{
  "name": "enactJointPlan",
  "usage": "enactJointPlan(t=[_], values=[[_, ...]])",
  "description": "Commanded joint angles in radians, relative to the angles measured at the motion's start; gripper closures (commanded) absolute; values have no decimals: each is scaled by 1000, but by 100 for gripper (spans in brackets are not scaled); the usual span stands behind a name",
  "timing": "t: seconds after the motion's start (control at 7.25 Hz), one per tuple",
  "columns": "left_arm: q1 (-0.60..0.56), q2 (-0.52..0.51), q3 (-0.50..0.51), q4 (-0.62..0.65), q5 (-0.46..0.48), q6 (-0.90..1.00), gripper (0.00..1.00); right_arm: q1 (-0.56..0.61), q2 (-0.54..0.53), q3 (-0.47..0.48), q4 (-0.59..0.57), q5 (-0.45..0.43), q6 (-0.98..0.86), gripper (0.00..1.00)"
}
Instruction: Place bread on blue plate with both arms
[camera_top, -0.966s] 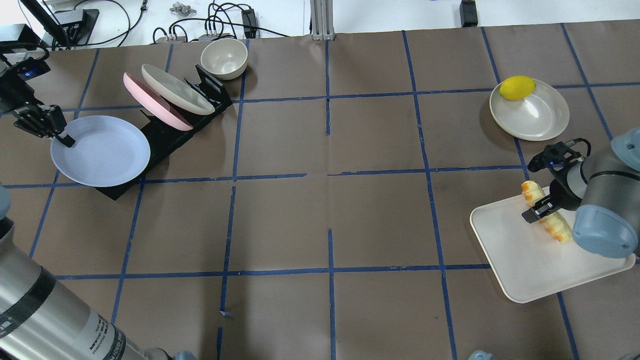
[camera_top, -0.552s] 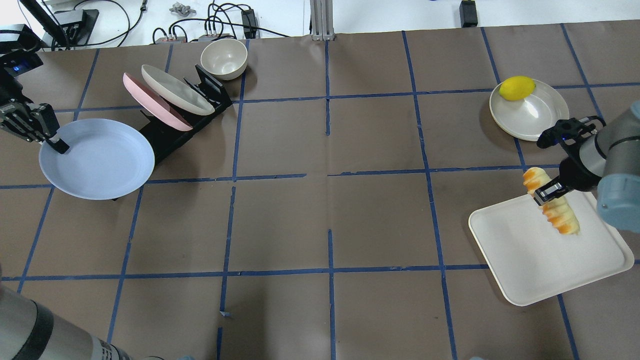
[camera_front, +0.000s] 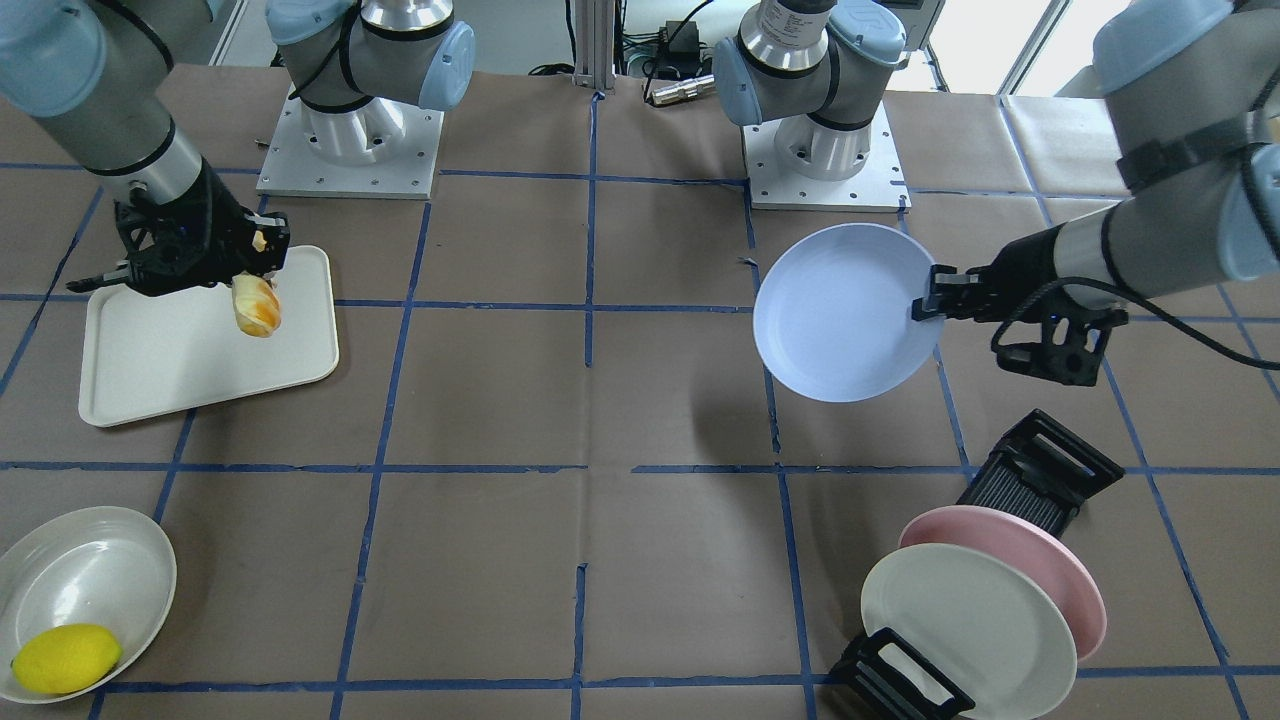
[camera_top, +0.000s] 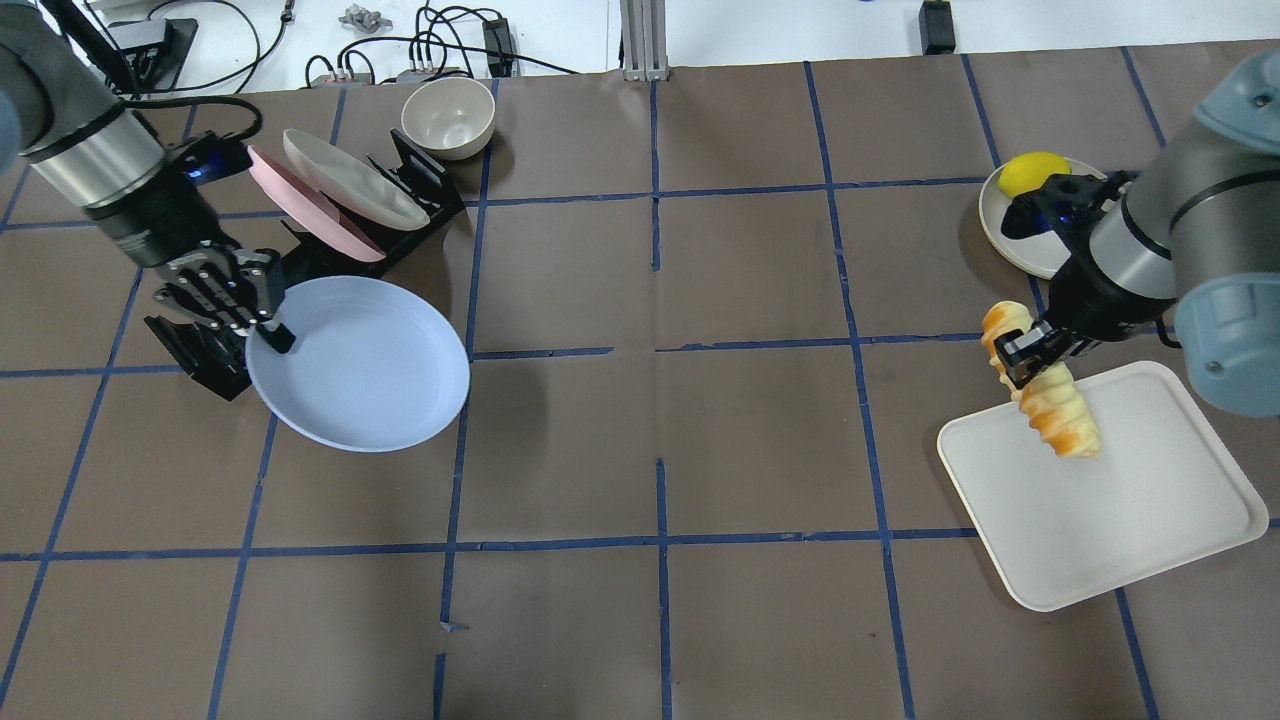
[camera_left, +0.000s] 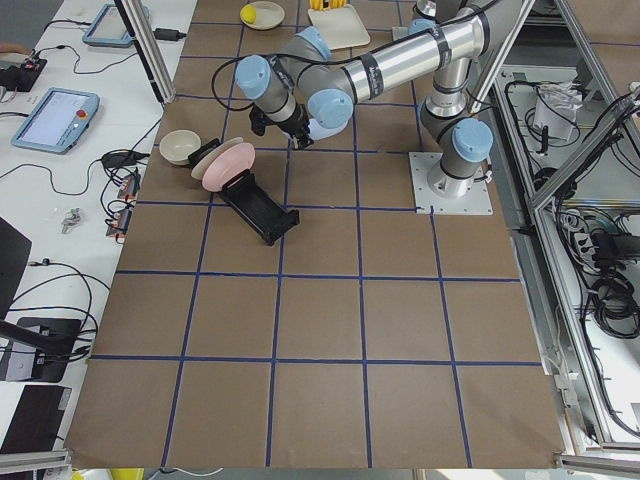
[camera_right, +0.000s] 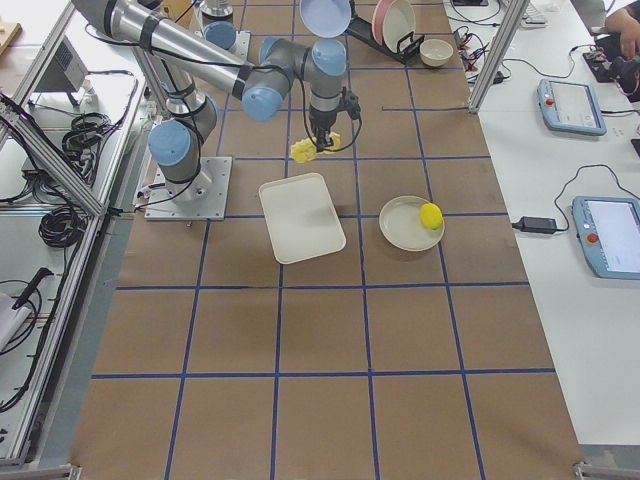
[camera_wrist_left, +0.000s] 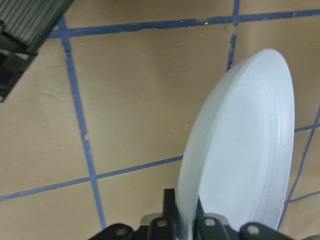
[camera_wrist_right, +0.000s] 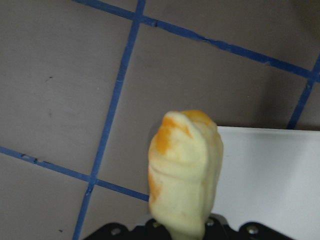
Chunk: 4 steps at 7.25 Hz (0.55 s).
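Note:
The bread, now hanging over the white tray's corner, will be let go by my right gripper on the blue plate, above the tabletop (camera_front: 569, 503) and close to the gap in the blue tape.
My left gripper (camera_top: 268, 330) is shut on the rim of the blue plate (camera_top: 365, 365) and holds it in the air beside the black dish rack; the pair also shows in the front view, gripper (camera_front: 928, 303) and plate (camera_front: 840, 312), and the plate fills the left wrist view (camera_wrist_left: 245, 155). My right gripper (camera_top: 1020, 365) is shut on the bread (camera_top: 1050, 410), a ridged pale-yellow loaf with golden ends. It hangs in the air over the far-left corner of the white tray (camera_top: 1120, 500). The bread shows in the front view (camera_front: 256, 303) and the right wrist view (camera_wrist_right: 185, 170).
A black dish rack (camera_top: 400, 190) holds a pink plate (camera_top: 300, 205) and a cream plate (camera_top: 350, 175). A cream bowl (camera_top: 447, 115) stands behind it. A lemon (camera_top: 1025, 170) lies on a cream plate (camera_top: 1000, 235) at the far right, partly behind my right arm.
My left gripper has carried the blue plate off the rack and rightward toward the table's middle. My right gripper has lifted the bread off the tray and moved it left.

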Motion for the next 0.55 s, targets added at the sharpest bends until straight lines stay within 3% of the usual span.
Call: enactJointPlan(t=[0.0,0.14,0.41], values=[[-149,-32,-44,144,-146,-136,94,168,0,-145,146,-9,253,90],[-176,-79,-65,252,-180,-158,94,234,23,-196,177,-12,342,90],[-230,-165,-84,411,-273,-176,94,283,29,-212,180,-13,391,89]])
